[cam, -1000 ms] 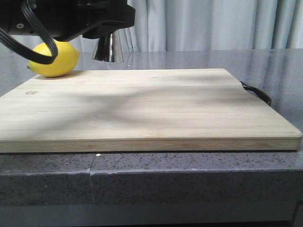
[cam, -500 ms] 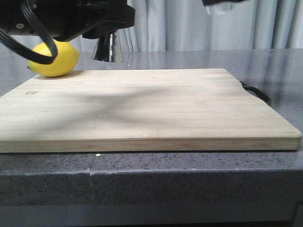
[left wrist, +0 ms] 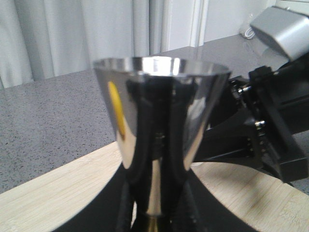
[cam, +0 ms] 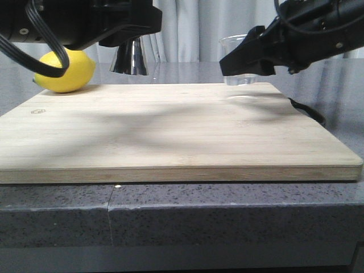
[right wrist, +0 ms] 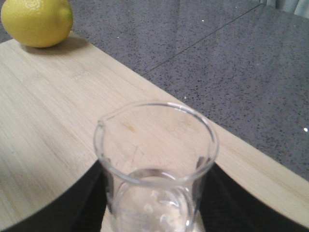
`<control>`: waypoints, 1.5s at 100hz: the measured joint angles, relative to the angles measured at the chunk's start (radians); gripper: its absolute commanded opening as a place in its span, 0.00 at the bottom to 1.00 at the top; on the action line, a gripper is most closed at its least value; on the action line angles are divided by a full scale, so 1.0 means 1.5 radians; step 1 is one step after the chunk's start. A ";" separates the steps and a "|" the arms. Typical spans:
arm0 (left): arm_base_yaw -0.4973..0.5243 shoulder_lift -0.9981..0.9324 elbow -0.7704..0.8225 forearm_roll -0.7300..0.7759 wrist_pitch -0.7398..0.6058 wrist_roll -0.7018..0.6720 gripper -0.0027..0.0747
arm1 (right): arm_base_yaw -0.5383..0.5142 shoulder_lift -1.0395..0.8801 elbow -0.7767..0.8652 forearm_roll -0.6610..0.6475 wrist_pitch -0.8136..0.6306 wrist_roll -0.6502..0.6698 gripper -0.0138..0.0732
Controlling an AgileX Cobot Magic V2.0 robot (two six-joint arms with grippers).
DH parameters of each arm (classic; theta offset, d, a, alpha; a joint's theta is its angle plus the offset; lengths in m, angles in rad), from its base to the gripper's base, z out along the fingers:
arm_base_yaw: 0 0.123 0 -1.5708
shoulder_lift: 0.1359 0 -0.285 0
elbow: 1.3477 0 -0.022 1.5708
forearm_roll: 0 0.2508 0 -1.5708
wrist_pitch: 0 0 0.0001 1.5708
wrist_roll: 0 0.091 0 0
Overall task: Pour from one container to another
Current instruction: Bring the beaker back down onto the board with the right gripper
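My right gripper has the glass beaker. It will let go of it on the cutting board's far end point(cam: 223, 99), between the jigger and the black handle.
My left gripper point(cam: 128, 35) is shut on the steel jigger point(cam: 129, 58), which it holds upright at the back left, just past the board's far edge. In the left wrist view the jigger's upper cone point(left wrist: 159, 106) fills the middle, and the left gripper point(left wrist: 155, 212) clamps its gold-banded waist. At the back right, my right gripper point(cam: 245, 61) is shut on the clear glass beaker point(cam: 232, 42). It holds the beaker upright and low over the board's far edge. The beaker point(right wrist: 155, 159) shows its round rim and a faint level line inside, and the right gripper point(right wrist: 154, 198) grips its sides.
A large wooden cutting board point(cam: 170, 131) covers the grey stone counter point(cam: 227, 222). A yellow lemon point(cam: 65, 70) rests on its far left corner, also seen as the lemon point(right wrist: 36, 21). A black handle point(cam: 310, 112) sticks out at the board's right. The lemon lies beside the jigger.
The right arm has come down from the top right into view, bringing the beaker to the board's far right edge. The left arm and jigger have stayed still.
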 measured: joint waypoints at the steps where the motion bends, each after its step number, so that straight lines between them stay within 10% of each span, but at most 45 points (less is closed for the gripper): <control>1: 0.000 0.000 0.000 0.000 0.000 0.000 0.01 | 0.000 0.002 0.000 0.007 -0.002 -0.007 0.48; 150: 0.000 0.000 0.000 0.000 0.000 0.000 0.01 | -0.002 0.093 -0.001 0.095 -0.099 -0.112 0.59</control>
